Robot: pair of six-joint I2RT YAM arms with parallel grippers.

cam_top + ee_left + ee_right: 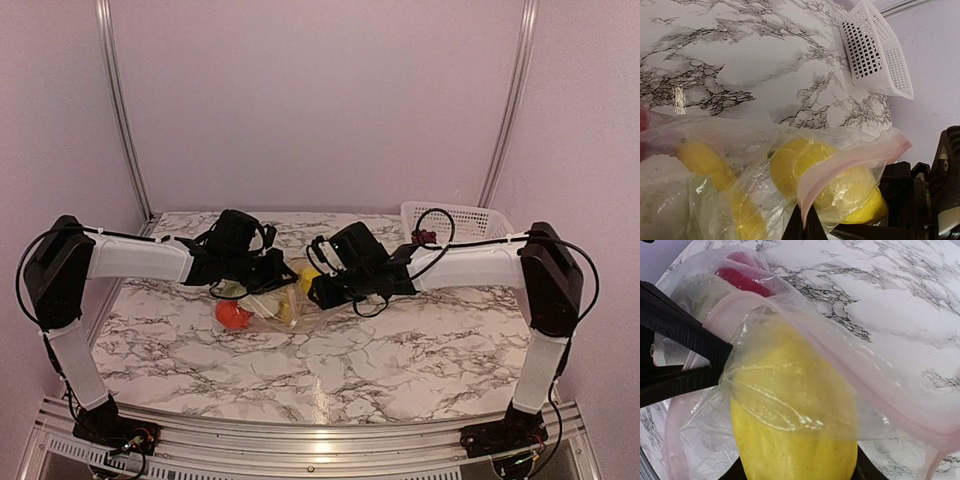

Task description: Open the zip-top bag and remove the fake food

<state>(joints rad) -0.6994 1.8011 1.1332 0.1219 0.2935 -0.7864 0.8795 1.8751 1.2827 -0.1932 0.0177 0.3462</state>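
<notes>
Next, my right gripper lets go of the yellow lemon-like piece in the white lattice basket (459, 244), next to the dark red grapes.
The clear zip-top bag (272, 305) lies mid-table between both arms, its pink zip strip (850, 160) parted into an open mouth. My left gripper (808, 222) is shut on the strip's edge and holds that side up. My right gripper (797, 471) reaches into the mouth, its fingers pressed against both sides of a yellow lemon-like piece of fake food (795, 430). Still in the bag are a yellow banana-like piece (705, 160), a red piece (742, 277) and a pale green piece (700, 295). An orange-red ball (233, 315) shows at the bag's near left end.
A white lattice basket (455, 220) stands at the back right of the marble table (400, 350), behind my right arm. The two grippers are almost touching over the bag. Metal frame posts rise at the back corners.
</notes>
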